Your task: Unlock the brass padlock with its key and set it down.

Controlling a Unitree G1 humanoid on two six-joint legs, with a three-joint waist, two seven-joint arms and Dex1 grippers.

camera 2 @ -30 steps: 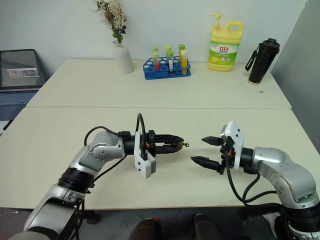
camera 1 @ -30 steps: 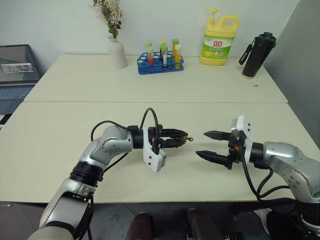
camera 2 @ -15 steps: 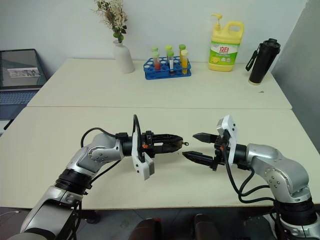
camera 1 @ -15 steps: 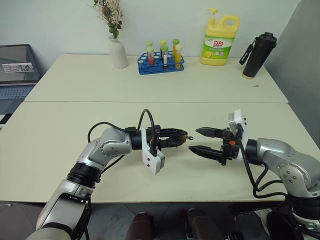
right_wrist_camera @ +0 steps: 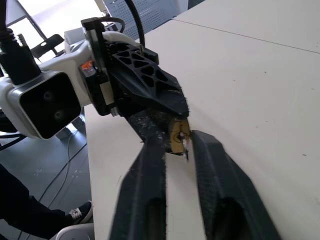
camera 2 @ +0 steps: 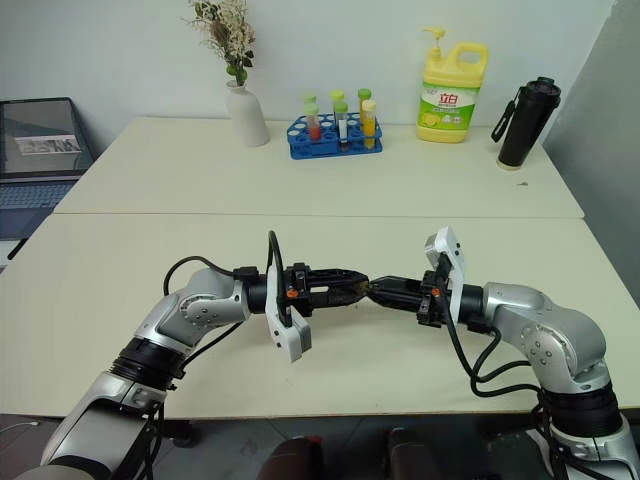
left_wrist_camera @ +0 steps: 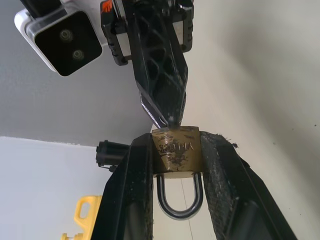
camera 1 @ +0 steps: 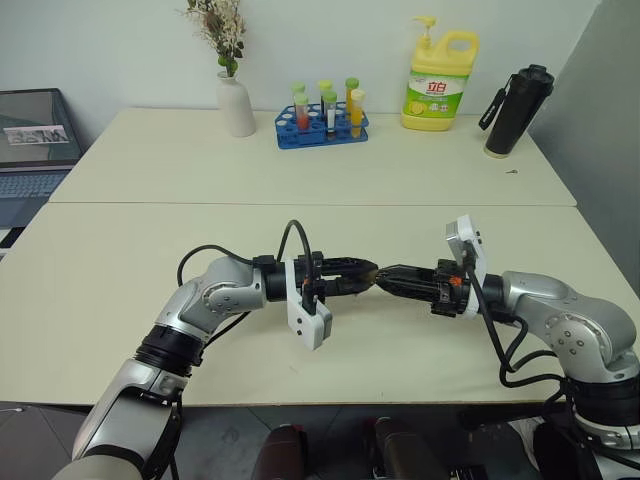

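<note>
The silver shackle is still shut and the key stands loosely at the fingertips of my right gripper, so that gripper should open, pinch the key (right_wrist_camera: 183, 137) firmly and turn.
The brass padlock (left_wrist_camera: 175, 150) is pinched by its sides in my left gripper (camera 1: 368, 272), held level above the table (camera 1: 120, 260), its silver shackle (left_wrist_camera: 179, 205) pointing back toward the wrist. My right gripper (camera 1: 384, 279) faces it tip to tip from the right, and its fingers (left_wrist_camera: 162, 75) are drawn together against the padlock's keyhole end. The key (right_wrist_camera: 185, 144) shows as a small silver bit between those fingertips, pressed against the brass body (right_wrist_camera: 176, 136); most of it is hidden.
Along the far table stand a white vase with dried flowers (camera 1: 236, 105), a blue rack of coloured tubes (camera 1: 322, 125), a yellow detergent bottle (camera 1: 438, 85) and a black flask (camera 1: 515, 110). A laptop (camera 1: 35, 150) sits off the left edge.
My right gripper has travelled left to meet the left one, and its wide-open fingers have drawn together at the padlock's end. The left gripper has held still with the padlock.
</note>
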